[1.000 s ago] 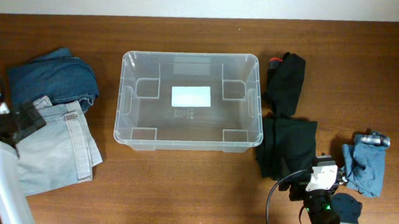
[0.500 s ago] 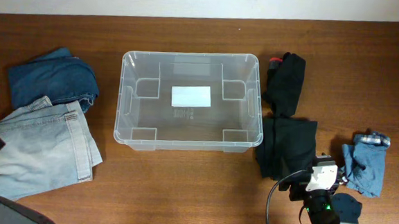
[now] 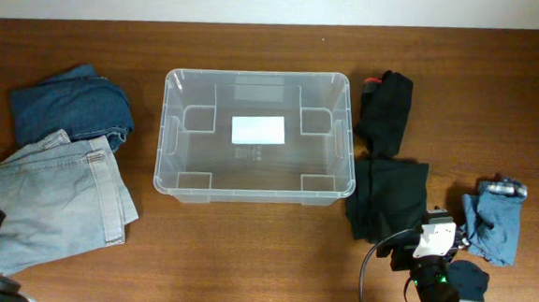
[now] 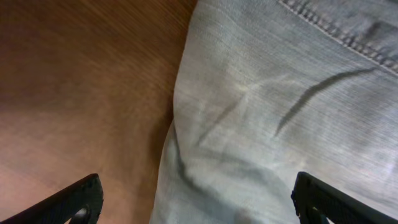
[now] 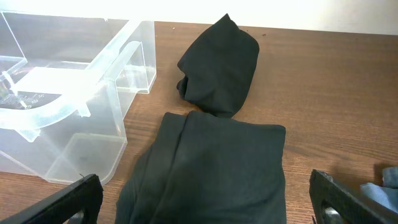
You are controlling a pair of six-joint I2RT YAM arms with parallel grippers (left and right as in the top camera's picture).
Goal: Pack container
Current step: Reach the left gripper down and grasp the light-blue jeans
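Note:
My left gripper is going to close on the outer folded edge [image 4: 208,180] of the light-wash jeans, near the middle of the edge farthest from the container.
The container [image 3: 165,135] is a clear plastic bin with a white label on its base. It stands at the table's centre with nothing in it, and its near corner shows in the right wrist view [image 5: 68,93]. My left gripper [image 4: 199,208] is open above the left edge of the folded light-wash jeans [image 4: 280,112], which lie at the table's left front [image 3: 61,194]. My right gripper [image 5: 205,208] is open just in front of a folded black garment [image 5: 211,168] [image 3: 388,198], right of the container.
Dark blue jeans [image 3: 71,106] lie behind the light ones. A black bundle [image 3: 386,107] lies beside the container's right wall. A blue cloth [image 3: 495,221] lies at the far right, next to the right arm [image 3: 435,274].
My left arm has drawn back toward the front-left corner, uncovering the light-wash jeans. The right arm and the clothes have not moved.

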